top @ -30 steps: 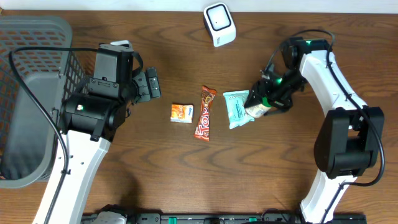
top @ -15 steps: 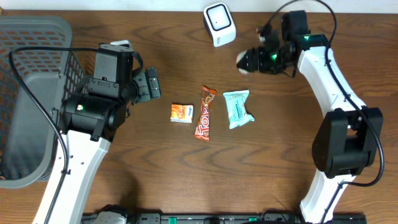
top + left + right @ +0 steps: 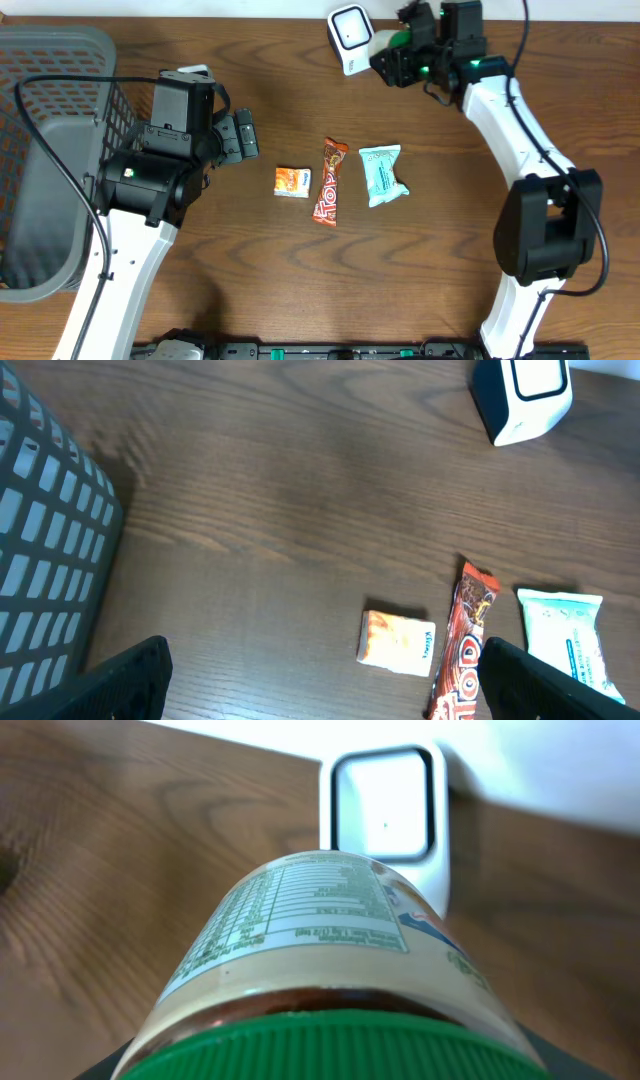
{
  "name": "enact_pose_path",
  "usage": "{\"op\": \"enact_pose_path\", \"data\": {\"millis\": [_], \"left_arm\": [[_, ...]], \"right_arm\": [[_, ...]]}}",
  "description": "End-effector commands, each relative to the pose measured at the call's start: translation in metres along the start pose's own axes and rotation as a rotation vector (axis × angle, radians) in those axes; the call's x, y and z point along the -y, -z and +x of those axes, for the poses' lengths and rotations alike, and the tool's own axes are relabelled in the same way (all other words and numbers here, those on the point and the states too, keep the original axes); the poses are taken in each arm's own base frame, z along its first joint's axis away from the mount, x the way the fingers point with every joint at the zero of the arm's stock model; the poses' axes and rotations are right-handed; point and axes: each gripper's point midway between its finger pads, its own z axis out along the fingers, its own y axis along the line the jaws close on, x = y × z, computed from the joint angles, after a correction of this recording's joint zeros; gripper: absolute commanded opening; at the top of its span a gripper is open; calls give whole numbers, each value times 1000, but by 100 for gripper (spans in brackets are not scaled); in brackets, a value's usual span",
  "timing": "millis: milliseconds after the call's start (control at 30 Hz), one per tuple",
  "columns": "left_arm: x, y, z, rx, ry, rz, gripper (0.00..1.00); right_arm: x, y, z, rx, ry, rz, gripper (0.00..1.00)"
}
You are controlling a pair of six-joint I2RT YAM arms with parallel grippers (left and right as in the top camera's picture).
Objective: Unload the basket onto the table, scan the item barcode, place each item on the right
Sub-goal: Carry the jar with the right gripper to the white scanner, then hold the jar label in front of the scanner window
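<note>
The robot's right gripper needs to release the jar on the bare tabletop (image 3: pixel 633 211) opposite the grey basket, out beyond the arm's black elbow.
The item is a jar (image 3: pixel 318 945) with a green lid (image 3: pixel 330 1055) and a printed label. My right gripper (image 3: pixel 408 58) is shut on it at the lid end. The jar (image 3: pixel 384 43) is held on its side just right of the white scanner (image 3: pixel 350 38) at the table's far edge. In the right wrist view the scanner (image 3: pixel 385 805) stands right behind the jar, window facing me. My left gripper (image 3: pixel 325 700) hangs open over the table left of centre, nothing between its fingers (image 3: pixel 120 680).
An orange packet (image 3: pixel 292 181), a red bar (image 3: pixel 329 181) and a teal packet (image 3: pixel 382 174) lie in a row mid-table. A grey basket (image 3: pixel 50 150) stands at the left edge. The left arm (image 3: pixel 150 180) reaches in beside the basket.
My right gripper carried the jar from beside the teal packet up and back to the scanner. The left arm and the packets have not moved.
</note>
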Motion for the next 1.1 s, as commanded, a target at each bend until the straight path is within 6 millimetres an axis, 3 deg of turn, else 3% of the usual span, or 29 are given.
{"op": "enact_pose_path", "data": {"millis": [0, 367, 500, 633, 900, 1067], "left_arm": [[-3, 0, -1, 5, -14, -11, 98], [-3, 0, -1, 5, -14, -11, 98], [-3, 0, -1, 4, -14, -11, 98], [-3, 0, -1, 4, -14, -11, 98], [-3, 0, -1, 4, -14, -11, 98], [-3, 0, -1, 4, -14, -11, 98]], "right_arm": [[-5, -9, -15, 53, 107, 2, 45], [16, -59, -29, 231, 193, 13, 49], [15, -79, -36, 333, 245, 10, 47], [11, -93, -39, 405, 283, 1, 52], [11, -112, -37, 477, 303, 66, 52], [9, -113, -39, 495, 310, 75, 54]]}}
